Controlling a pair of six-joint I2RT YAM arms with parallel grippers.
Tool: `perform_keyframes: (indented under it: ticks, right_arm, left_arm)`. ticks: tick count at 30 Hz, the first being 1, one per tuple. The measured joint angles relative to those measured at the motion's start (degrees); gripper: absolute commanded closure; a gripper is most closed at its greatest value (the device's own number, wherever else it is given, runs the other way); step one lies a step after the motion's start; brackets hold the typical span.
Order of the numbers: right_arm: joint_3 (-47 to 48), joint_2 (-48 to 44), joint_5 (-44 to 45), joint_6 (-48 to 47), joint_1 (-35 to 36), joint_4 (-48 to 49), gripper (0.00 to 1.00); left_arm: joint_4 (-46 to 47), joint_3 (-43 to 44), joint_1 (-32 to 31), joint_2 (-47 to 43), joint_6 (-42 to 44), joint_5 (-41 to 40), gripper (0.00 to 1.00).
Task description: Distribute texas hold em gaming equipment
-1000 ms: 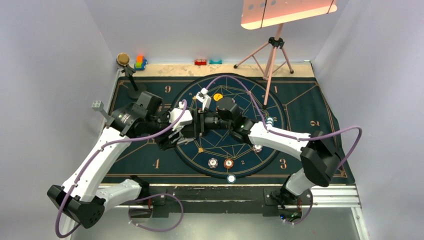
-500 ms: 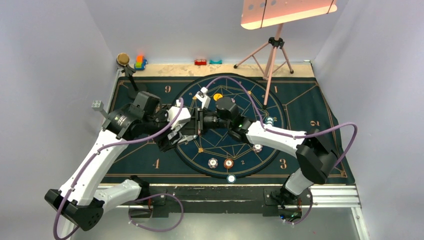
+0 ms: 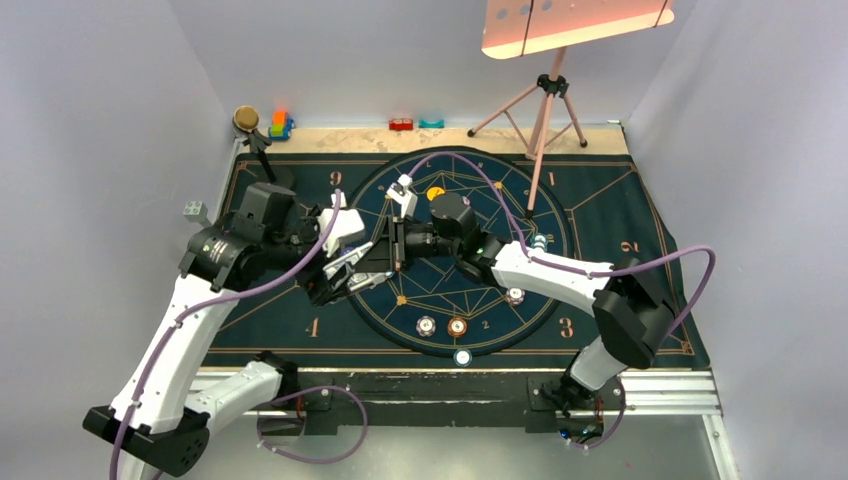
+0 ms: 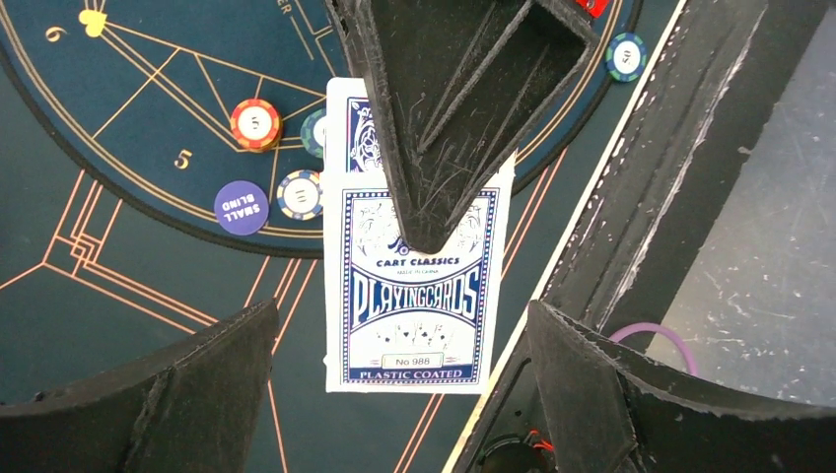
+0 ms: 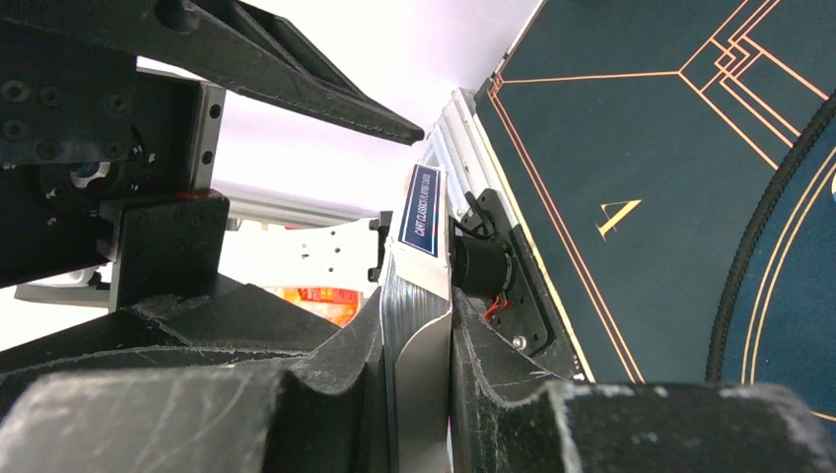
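My left gripper needs to take the box's sides [image 4: 333,340] before my right gripper backs off, because my right gripper is pinching the pack's box together with the cards that stick out.
A blue-and-white playing-card pack [image 4: 414,296] hangs above the mat, and my right gripper [image 5: 416,340] is shut on its upper end. In the right wrist view the pack [image 5: 422,212] stands edge-on between the two fingers. My left gripper [image 4: 404,394] is open, its fingers [image 4: 148,394] spread wide on either side of the pack's lower end without touching it. In the top view the two grippers meet at the circle's left side, the left one [image 3: 352,270] and the right one [image 3: 396,246]. Chips lie below: an orange one [image 4: 255,123], a purple "small blind" disc [image 4: 241,207] and a blue-white one [image 4: 299,194].
The dark blue mat [image 3: 620,210] carries more chips near its front [image 3: 427,326] [image 3: 457,326] [image 3: 463,357] and right [image 3: 515,296], plus an orange token [image 3: 436,193]. Toy blocks [image 3: 279,125] sit at the back edge. A tripod [image 3: 545,100] stands back right.
My left gripper opened wide and drew back to the left, letting go of the pack. My right gripper closed on the pack and now holds it alone.
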Motion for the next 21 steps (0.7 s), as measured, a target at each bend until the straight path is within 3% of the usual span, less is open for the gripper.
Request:
perform_keyframes:
  ticks: [9,21]
  right_arm:
    - [0.63,0.0,0.0,-0.2,0.0,-0.22,0.93]
    - [1.31,0.0,-0.07,0.94,0.02,-0.11,0.94]
  left_arm:
    - [0.55,-2.64,3.15,-2.03,4.5,8.37,0.0]
    - [5.29,-6.56,3.52,-1.18,8.35,8.31,0.0]
